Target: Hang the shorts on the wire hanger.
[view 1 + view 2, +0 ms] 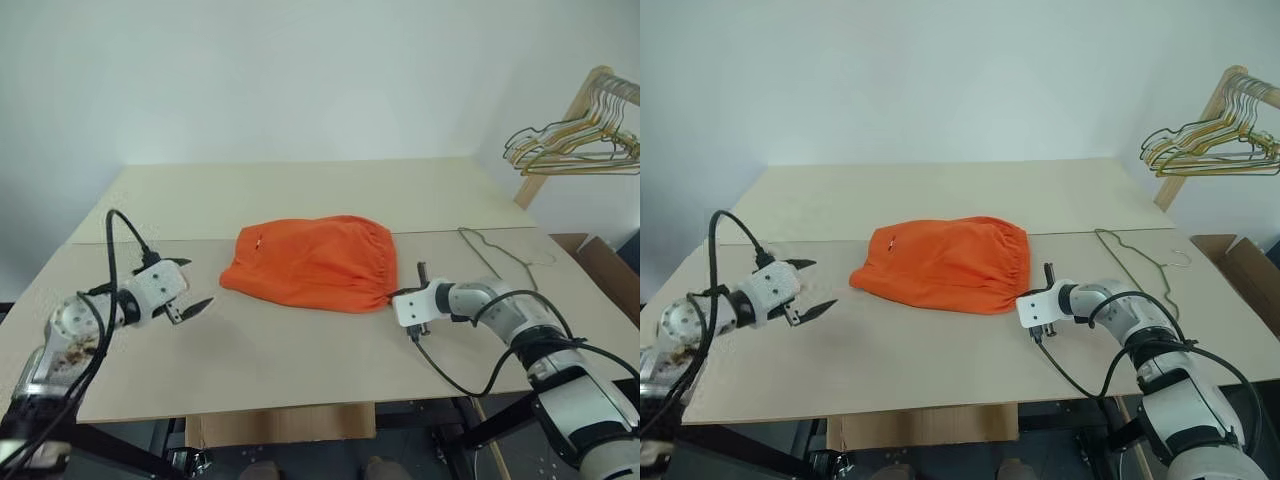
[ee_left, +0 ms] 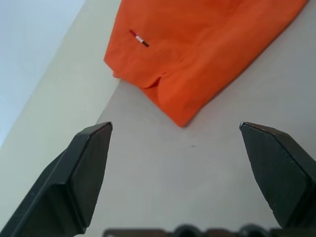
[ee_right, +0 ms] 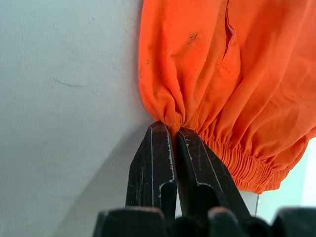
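Note:
My left gripper is going to close on the near corner of the orange shorts' hem (image 1: 226, 281) (image 2: 180, 114), at the end across from the gathered waistband.
The orange shorts (image 1: 312, 263) lie flat in the middle of the table, gathered waistband toward the right. My right gripper (image 3: 175, 129) is shut on the near right corner of the waistband (image 3: 232, 153), pinching the fabric between its black fingers (image 3: 153, 163). My left gripper (image 1: 188, 290) hovers open to the left of the shorts, its fingers (image 2: 89, 168) spread wide with nothing between them, pointing at the shorts' left hem (image 2: 173, 106). The thin wire hanger (image 1: 500, 252) lies flat on the table to the right of the shorts, beyond my right arm.
A wooden rack (image 1: 560, 130) at the far right holds a bunch of gold and dark wire hangers (image 1: 575, 140). A cardboard box (image 1: 605, 275) stands off the table's right edge. The table (image 1: 300, 350) has a seam across it behind the shorts.

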Controlling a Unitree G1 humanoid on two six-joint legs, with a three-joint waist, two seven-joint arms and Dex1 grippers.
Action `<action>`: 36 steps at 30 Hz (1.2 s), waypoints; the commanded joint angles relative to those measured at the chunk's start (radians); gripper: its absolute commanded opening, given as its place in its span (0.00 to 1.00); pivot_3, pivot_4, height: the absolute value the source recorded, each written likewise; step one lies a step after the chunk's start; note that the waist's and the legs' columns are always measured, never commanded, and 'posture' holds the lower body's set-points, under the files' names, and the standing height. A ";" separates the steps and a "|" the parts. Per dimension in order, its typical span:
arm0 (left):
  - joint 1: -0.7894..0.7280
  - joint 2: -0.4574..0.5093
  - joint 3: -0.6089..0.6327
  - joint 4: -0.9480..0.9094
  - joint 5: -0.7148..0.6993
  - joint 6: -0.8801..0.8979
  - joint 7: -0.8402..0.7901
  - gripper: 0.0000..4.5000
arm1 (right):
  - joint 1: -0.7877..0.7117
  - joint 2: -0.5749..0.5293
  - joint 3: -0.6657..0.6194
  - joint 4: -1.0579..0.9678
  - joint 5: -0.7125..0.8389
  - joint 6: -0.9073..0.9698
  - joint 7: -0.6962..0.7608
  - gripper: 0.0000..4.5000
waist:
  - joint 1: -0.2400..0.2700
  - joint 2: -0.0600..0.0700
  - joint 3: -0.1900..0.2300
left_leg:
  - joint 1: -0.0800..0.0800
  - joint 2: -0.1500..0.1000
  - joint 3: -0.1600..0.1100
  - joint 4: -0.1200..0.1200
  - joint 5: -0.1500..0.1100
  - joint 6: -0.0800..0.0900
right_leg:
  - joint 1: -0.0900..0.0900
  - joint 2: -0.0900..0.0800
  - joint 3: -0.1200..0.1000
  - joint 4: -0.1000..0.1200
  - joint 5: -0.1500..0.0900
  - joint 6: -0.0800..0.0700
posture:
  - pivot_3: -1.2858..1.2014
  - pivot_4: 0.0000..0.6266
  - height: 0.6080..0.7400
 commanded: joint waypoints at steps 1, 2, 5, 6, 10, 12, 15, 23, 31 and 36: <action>-0.128 -0.021 -0.082 0.205 0.075 -0.149 -0.003 1.00 | -0.006 -0.006 -0.018 -0.034 0.003 -0.005 -0.044 0.01 | -0.004 0.000 0.000 | -0.001 0.000 0.000 0.000 0.000 0.000 | -0.001 0.000 0.000 0.000 0.000 0.000 | 0.52 0.00 1.00; -0.167 -0.024 -0.117 0.271 0.114 -0.196 0.002 1.00 | -0.006 -0.006 -0.018 -0.034 0.003 -0.003 -0.048 0.01 | -0.005 0.000 0.000 | -0.001 0.000 0.000 0.000 0.000 0.000 | -0.001 0.000 0.000 0.000 0.000 0.000 | 0.52 0.00 1.00; -0.280 -0.069 -0.193 0.460 0.192 -0.291 0.047 1.00 | 0.001 -0.009 -0.023 -0.051 0.013 0.007 -0.050 0.01 | -0.012 0.000 0.000 | -0.002 0.000 0.001 0.000 0.000 0.000 | -0.002 0.000 0.000 -0.002 0.000 0.000 | 0.52 0.00 1.00; -0.310 -0.087 -0.217 0.510 0.215 -0.312 0.060 1.00 | 0.003 -0.010 -0.024 -0.056 0.015 0.009 -0.051 0.01 | -0.013 0.000 0.000 | -0.003 0.000 0.001 0.000 0.000 0.000 | -0.002 0.000 0.000 -0.002 0.000 0.000 | 0.51 0.00 1.00; -0.393 -0.159 -0.260 0.673 0.267 -0.356 0.144 1.00 | 0.012 -0.007 -0.031 -0.073 0.021 0.026 -0.062 0.01 | -0.013 0.000 0.000 | -0.005 0.000 0.001 0.001 0.000 0.000 | -0.004 0.000 0.000 -0.002 0.000 0.001 | 0.51 0.00 1.00; -0.420 -0.195 -0.259 0.722 0.265 -0.365 0.180 1.00 | 0.018 -0.010 -0.032 -0.086 0.025 0.032 -0.059 0.01 | -0.015 0.000 0.000 | -0.005 0.000 0.001 0.001 0.000 0.000 | -0.003 -0.001 0.000 -0.001 0.000 0.001 | 0.51 0.00 1.00; -0.436 -0.198 -0.300 0.762 0.317 -0.397 0.204 0.86 | 0.029 -0.015 -0.033 -0.107 0.028 0.039 -0.055 0.00 | -0.016 0.000 0.000 | -0.005 0.000 0.000 0.001 0.000 0.000 | -0.003 -0.001 0.000 0.000 0.000 0.001 | 0.50 0.00 1.00; -0.452 -0.221 -0.315 0.820 0.350 -0.395 0.306 0.27 | 0.049 -0.013 -0.040 -0.148 0.042 0.064 -0.046 0.00 | -0.030 0.000 0.000 | -0.004 0.000 -0.001 0.002 0.000 0.000 | -0.003 -0.001 0.000 0.002 0.000 0.001 | 0.50 0.00 1.00; -0.419 -0.179 -0.271 0.738 0.289 -0.462 0.282 0.01 | 0.111 -0.031 -0.094 -0.274 0.088 0.110 -0.044 0.00 | -0.030 0.000 0.000 | -0.007 -0.001 -0.001 0.002 0.000 0.000 | -0.005 -0.001 -0.001 0.001 0.000 0.002 | 0.50 0.00 1.00; -0.194 -0.013 -0.172 0.251 -0.021 -0.384 -0.066 0.01 | 0.255 -0.114 -0.183 -0.605 0.277 0.222 0.100 0.00 | -0.037 0.000 0.000 | -0.021 0.000 -0.005 0.002 0.001 -0.002 | -0.021 -0.001 0.002 0.007 0.001 0.002 | 0.50 0.00 1.00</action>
